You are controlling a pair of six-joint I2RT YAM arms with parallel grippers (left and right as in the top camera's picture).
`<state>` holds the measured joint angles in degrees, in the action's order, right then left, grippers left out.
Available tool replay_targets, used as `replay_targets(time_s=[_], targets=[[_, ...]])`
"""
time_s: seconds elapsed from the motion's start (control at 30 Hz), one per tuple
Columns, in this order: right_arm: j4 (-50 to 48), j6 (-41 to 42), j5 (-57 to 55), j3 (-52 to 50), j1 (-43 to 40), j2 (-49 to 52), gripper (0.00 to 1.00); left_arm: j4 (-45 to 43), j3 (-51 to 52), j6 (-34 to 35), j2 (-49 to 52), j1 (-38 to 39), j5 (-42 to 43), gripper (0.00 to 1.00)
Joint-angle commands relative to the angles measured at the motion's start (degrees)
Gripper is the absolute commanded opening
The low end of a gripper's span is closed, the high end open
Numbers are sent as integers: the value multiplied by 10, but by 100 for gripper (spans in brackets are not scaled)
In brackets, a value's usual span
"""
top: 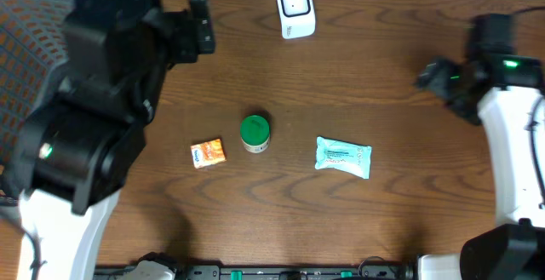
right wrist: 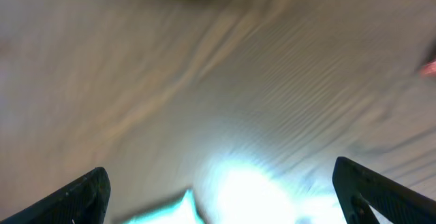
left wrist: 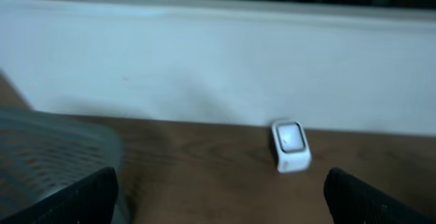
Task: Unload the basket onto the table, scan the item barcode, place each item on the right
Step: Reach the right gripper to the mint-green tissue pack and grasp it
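Note:
Next, my right gripper grips the pale teal wipes pack by its short end (top: 367, 162) (right wrist: 190, 212) that is farthest from the jar with the green lid.
Three items lie mid-table: an orange packet (top: 208, 152), a green-lidded jar (top: 255, 133) and a pale teal wipes pack (top: 343, 157). The white barcode scanner (top: 295, 9) stands at the far edge and shows in the left wrist view as the scanner (left wrist: 291, 146) ahead. My left gripper (top: 201, 25) hovers at the back left, open (left wrist: 218, 207), nothing between its fingers. My right gripper (top: 432, 76) is off to the right of the items, open (right wrist: 218, 186) and empty. Its view is blurred, with the teal pack (right wrist: 259, 197) as a bright smear low in the frame.
A grey plastic basket (top: 25, 25) sits at the table's left side and fills the lower left of the left wrist view (left wrist: 48, 149). A white wall (left wrist: 218, 60) runs behind the table's far edge.

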<state>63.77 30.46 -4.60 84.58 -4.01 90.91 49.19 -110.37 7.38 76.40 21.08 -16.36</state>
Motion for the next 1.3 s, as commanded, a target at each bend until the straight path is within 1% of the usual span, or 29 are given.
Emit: replay_targets(time_s=[0.0,0.1,0.17,0.27,0.37,0.43,0.6,0.83,0.93,1.03,1.13,1.27], targets=[[31,-14,63,-11,60,18,99,-1,-5,9,-30,-3,-76,97],[71,-11,84,-11,96,27,99,-8,-5,8,-58,-3,-91,97],[103,10,126,-15,111,29,99,-9,-5,6,-78,-3,-93,98],[96,12,210,-46,122,27,99,-1,-5,0,-104,-3,-99,98],[79,12,237,-104,122,27,99,21,-5,-1,-126,-3,-103,98],[56,12,254,-147,119,25,99,19,-5,-2,-136,-3,-103,98],[-39,16,309,-269,111,-7,99,19,-5,-2,-140,-3,-103,98],[-142,63,304,-416,72,-112,99,26,-5,-2,-136,-3,-103,98],[-231,111,317,-492,55,-159,99,26,-5,-2,-136,-3,-103,98],[-330,177,343,-564,56,-176,99,26,-5,-2,-136,-3,-103,98],[-402,245,336,-624,58,-174,99,26,-5,-2,-136,-3,-103,98],[-466,296,325,-680,58,-174,99,26,-5,-2,-136,-3,-103,98]])
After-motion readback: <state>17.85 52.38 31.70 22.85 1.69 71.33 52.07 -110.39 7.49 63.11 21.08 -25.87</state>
